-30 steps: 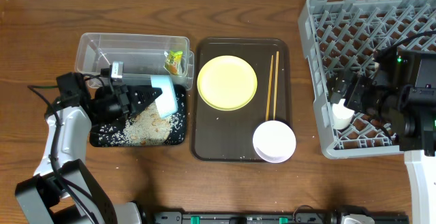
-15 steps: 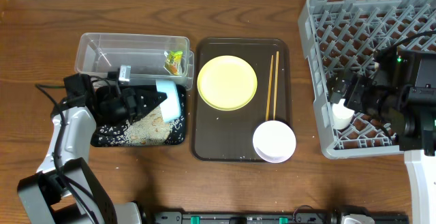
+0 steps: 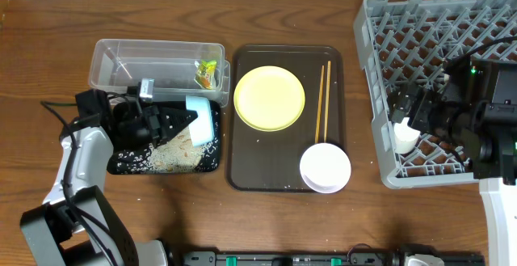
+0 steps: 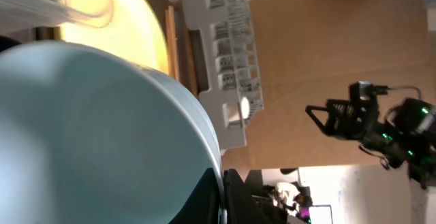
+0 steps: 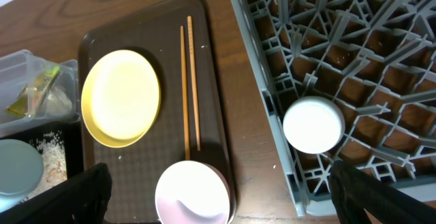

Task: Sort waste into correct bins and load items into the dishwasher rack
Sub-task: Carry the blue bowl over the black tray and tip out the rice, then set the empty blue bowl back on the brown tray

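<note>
Next, my left gripper sets the light blue bowl free on the brown tray [image 3: 256, 152] in front of the yellow plate.
My left gripper [image 3: 191, 117] is shut on the rim of the light blue bowl [image 3: 202, 117] and holds it tipped on edge over the black tray [image 3: 121, 162], which holds rice and scraps [image 3: 171, 148]. In the left wrist view the bowl [image 4: 88, 129] fills the left side, its rim pinched between the jaws of that gripper [image 4: 222, 193]. The snack wrapper [image 3: 208, 73] lies in the clear tub [image 3: 145, 62]. The yellow plate [image 3: 269, 98], chopsticks [image 3: 325, 100] and white bowl [image 3: 325, 167] rest on the brown tray [image 3: 242, 169]. The white cup [image 3: 406, 139] sits in the dishwasher rack [image 3: 452, 31]. My right gripper [image 5: 218, 180] is open and empty above the rack's front left corner.
The brown serving tray [image 5: 136, 13] lies between the bins and the rack [image 5: 340, 40]. Bare wooden table shows in front of the trays and to the far left. The right arm's body [image 3: 485, 120] covers part of the rack.
My left arm has shifted slightly to the right and front with the blue bowl, which stays tipped over the black tray. The right arm has not moved.
</note>
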Controlling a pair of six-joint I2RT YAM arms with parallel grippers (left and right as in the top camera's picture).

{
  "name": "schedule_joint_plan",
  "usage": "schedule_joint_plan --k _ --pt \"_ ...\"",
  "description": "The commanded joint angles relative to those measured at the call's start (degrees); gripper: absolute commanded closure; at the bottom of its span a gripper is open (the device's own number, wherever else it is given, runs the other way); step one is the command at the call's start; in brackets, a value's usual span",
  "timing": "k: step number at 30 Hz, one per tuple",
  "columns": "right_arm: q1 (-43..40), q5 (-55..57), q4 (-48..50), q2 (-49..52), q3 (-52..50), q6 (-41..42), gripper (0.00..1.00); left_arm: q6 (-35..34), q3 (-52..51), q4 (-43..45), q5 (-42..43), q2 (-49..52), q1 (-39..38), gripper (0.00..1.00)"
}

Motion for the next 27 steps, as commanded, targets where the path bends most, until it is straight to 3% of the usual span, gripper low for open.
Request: schedule_joint_plan --k 1,6,12,19,24,27 --pt "0.3 0.4 0.0 0.1 0.3 -1.1 0.01 -4.2 -0.1 0.0 -3.5 0.2 -0.2 0.94" --pt "0.3 0.4 0.0 0.1 0.3 -1.1 0.01 -4.9 -0.1 -1.4 -6.5 -1.0 -2.9 0.94" --pt "0.3 0.4 0.0 0.1 0.3 -1.1 0.01 -19.8 1.6 -1.1 -27.5 -11.8 -11.7 0.94" --pt "0.3 0.4 0.0 0.1 0.3 -1.1 0.01 -32.3 2.5 2.3 -54.9 -22.6 -35.4 0.94" --pt "0.3 0.4 0.0 0.1 0.3 -1.1 0.01 -34.6 2.5 4.5 -76.3 -17.5 -54.0 0.94" --pt "0.3 0.4 0.0 0.1 0.3 -1.1 0.01 -34.9 2.5 6.4 -83.8 -12.4 -60.5 0.94"
